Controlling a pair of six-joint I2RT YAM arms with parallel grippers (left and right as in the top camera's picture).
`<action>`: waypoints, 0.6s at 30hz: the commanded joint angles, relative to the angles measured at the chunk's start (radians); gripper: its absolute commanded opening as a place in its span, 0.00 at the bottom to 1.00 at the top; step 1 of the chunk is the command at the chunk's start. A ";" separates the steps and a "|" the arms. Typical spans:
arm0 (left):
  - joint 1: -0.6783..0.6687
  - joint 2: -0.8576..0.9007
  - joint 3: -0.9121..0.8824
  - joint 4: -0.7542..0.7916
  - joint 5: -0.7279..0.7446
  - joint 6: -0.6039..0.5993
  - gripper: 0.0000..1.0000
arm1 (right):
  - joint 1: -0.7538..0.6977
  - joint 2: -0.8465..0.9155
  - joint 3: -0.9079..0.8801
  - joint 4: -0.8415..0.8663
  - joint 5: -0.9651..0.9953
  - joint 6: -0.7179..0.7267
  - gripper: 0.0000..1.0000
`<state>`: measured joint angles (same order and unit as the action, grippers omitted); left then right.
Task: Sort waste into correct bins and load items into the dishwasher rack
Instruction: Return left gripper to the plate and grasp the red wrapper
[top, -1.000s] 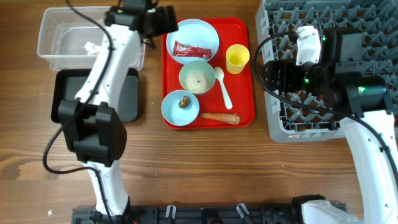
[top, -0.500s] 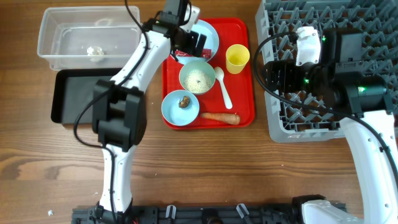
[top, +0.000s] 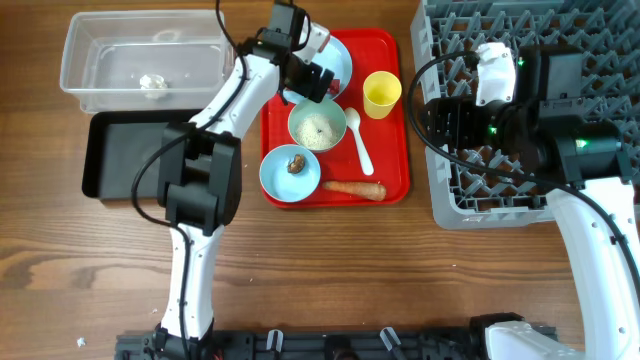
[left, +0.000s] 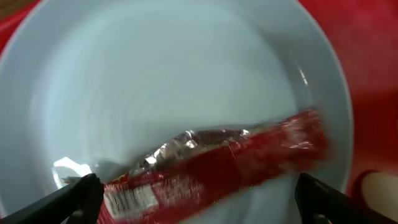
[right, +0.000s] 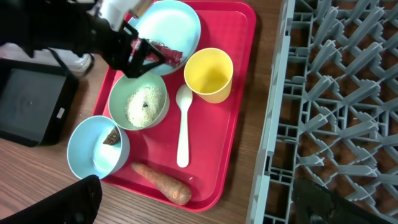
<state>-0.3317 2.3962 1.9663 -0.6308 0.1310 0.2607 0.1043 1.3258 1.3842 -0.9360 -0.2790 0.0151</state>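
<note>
The red snack wrapper lies lengthwise across my left gripper's open fingers; I should turn it and pinch the wrapper's barcode end (left: 132, 202).
My left gripper (top: 312, 80) is open, low over the pale blue plate (top: 335, 52) on the red tray. In the left wrist view its fingers (left: 199, 208) straddle the red snack wrapper (left: 217, 165) lying on the plate (left: 155, 81), not closed on it. The white scrap (top: 152, 83) lies in the clear tub (top: 100, 40). The black tray (top: 120, 155) is below it. My right gripper (top: 437, 118) is open and empty, held above the rack's (top: 560, 40) left edge. The right wrist view shows the carrot (right: 161, 183), spoon (right: 182, 124), yellow cup (right: 209, 74), rice bowl (right: 140, 102) and the blue bowl (right: 96, 146) with the brown lump.
The flat red serving tray (top: 390, 175) sits between the bins and the rack. My left arm stretches across the tub's right end and the tray's top left. Bare wood table (top: 330, 270) lies in front.
My left gripper has swung right from beside the clear tub to over the plate and come down around the wrapper. The right arm has not moved.
</note>
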 joint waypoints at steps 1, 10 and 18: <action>0.003 0.048 -0.003 0.015 0.018 0.024 1.00 | 0.007 0.008 0.022 0.000 0.009 0.014 1.00; 0.003 0.054 -0.003 0.045 0.018 0.024 0.92 | 0.007 0.008 0.022 0.000 0.009 0.014 1.00; 0.003 0.053 -0.003 0.071 0.018 0.019 0.27 | 0.007 0.008 0.022 0.000 0.009 0.014 1.00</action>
<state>-0.3309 2.4252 1.9663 -0.5747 0.1333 0.2749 0.1043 1.3258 1.3842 -0.9360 -0.2790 0.0151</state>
